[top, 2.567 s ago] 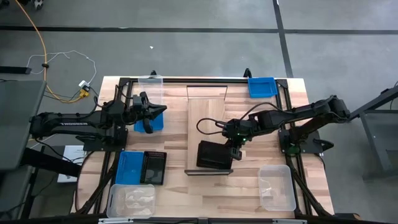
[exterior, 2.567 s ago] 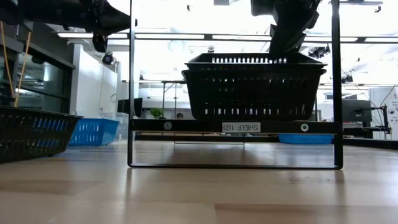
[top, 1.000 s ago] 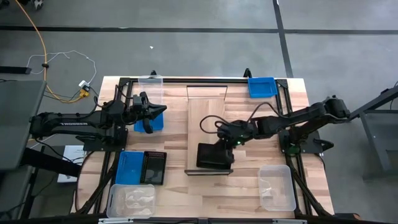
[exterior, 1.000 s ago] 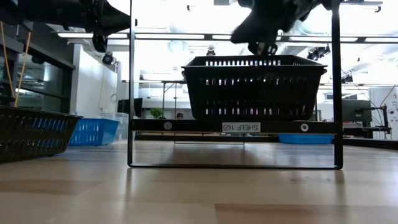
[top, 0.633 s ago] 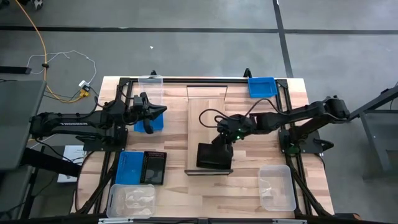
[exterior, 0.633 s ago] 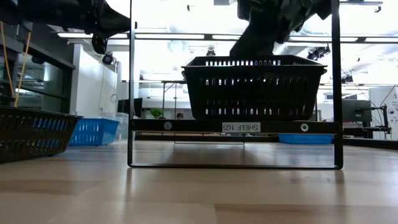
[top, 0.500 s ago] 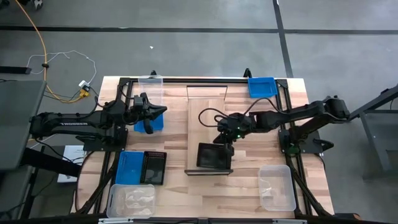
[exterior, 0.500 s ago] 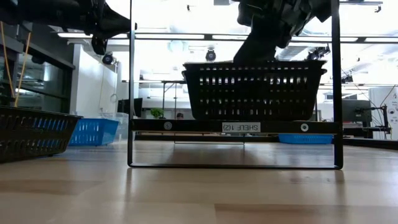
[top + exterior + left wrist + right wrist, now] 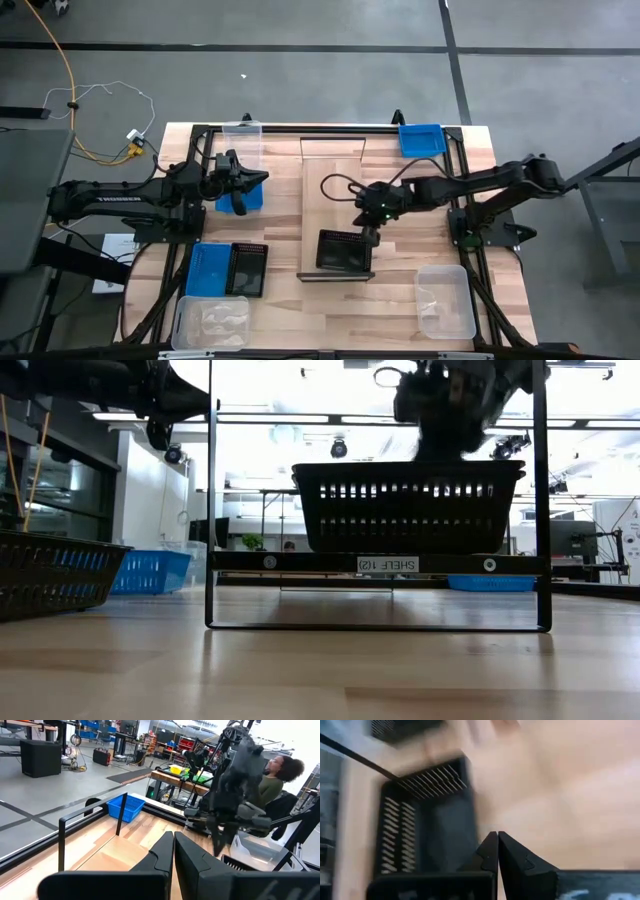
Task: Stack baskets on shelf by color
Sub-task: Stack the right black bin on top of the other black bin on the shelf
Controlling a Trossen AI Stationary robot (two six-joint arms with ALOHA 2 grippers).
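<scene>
The far rim of the black basket (image 9: 251, 245) beside the near blue basket is the next spot my left gripper will go to and close on.
A black perforated basket (image 9: 345, 251) stands on its base at the near end of the light-wood shelf (image 9: 335, 180); the low view shows it level (image 9: 408, 508). My right gripper (image 9: 369, 233) is shut and slants down at the basket's far right corner, and the right wrist view shows its fingertips (image 9: 496, 839) beside the basket (image 9: 422, 822). My left gripper (image 9: 240, 183) is shut and level above a blue basket (image 9: 250, 197) at the table's left, with nothing in it. My right gripper has its shut fingertips right at the black basket's far right rim corner (image 9: 366, 240), coming slanted from above and from the far right. Whether they touch the rim, I cannot tell. The basket rests on the shelf.
Other baskets lie around: clear (image 9: 241, 138) far left, blue (image 9: 421, 138) far right, blue (image 9: 207, 270) and black (image 9: 249, 270) near left, clear (image 9: 212, 322) at the near left corner, clear (image 9: 445, 300) near right. A person (image 9: 277, 772) sits beyond the table.
My right gripper, now shut, has drawn back from the black basket's right rim toward the far edge and tipped further down, ending at the basket's far right corner. The basket's rim has sunk slightly and it now sits level on the shelf.
</scene>
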